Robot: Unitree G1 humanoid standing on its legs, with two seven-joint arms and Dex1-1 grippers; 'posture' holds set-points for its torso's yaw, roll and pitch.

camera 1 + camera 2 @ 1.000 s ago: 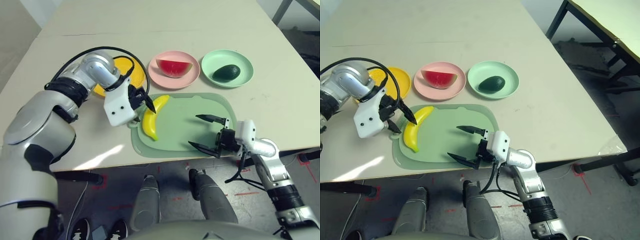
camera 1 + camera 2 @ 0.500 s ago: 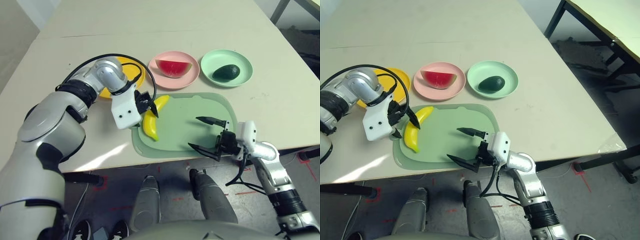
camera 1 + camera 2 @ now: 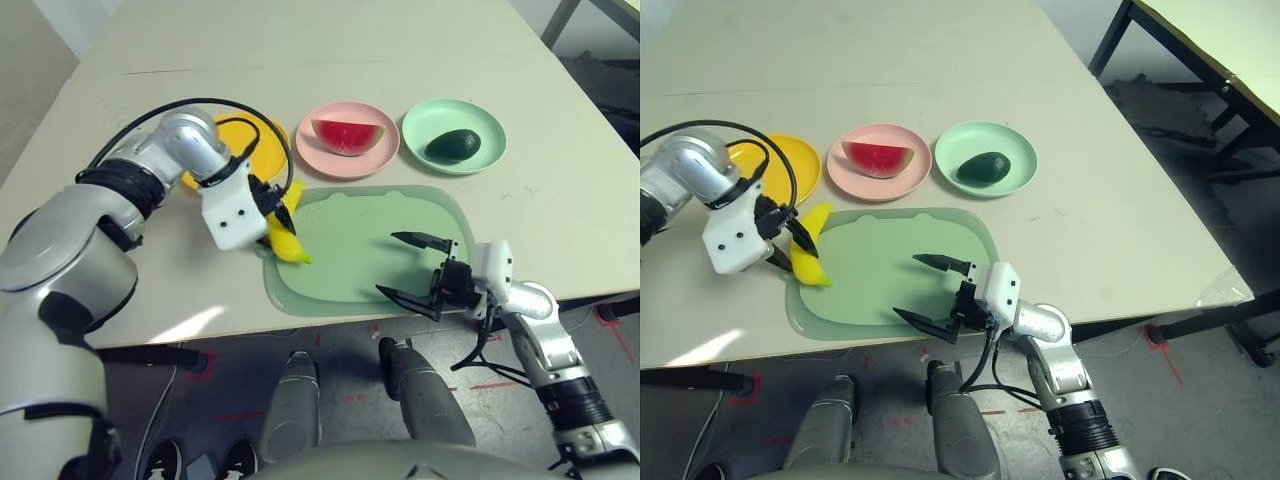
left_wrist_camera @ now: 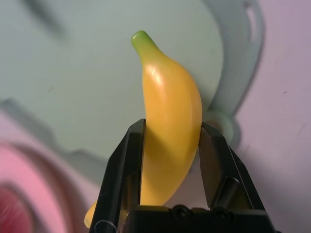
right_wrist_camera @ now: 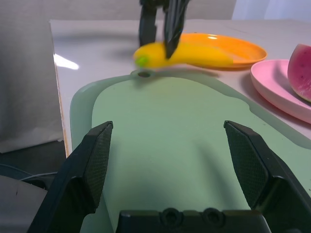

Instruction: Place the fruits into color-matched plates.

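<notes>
My left gripper is going to set the yellow banana down across the middle of the yellow-orange plate [image 3: 240, 153]. The banana is now lifted over the mat's edge.
My left gripper [image 3: 277, 212] is shut on the yellow banana [image 3: 284, 238] and holds it lifted over the left edge of the pale green mat [image 3: 365, 240]. The left wrist view has the banana [image 4: 170, 121] pinched at its middle between both fingers. Just behind it lies the yellow-orange plate [image 3: 270, 150], bare. A watermelon wedge [image 3: 347, 135] rests in the pink plate [image 3: 325, 158]. The dark avocado [image 3: 453, 145] sits in the mint green plate [image 3: 455, 112]. My right gripper [image 3: 390, 263] hangs open over the mat's near right part, holding nothing.
A black cable [image 3: 190, 105] loops from my left wrist over the yellow-orange plate. The table's near edge [image 3: 330, 318] runs just past the mat. A second table [image 3: 1230, 40] stands off to the right across a gap of floor.
My left gripper has shut on the banana, lifted it off the mat and carried it left to the mat's edge. The right arm has stayed put.
</notes>
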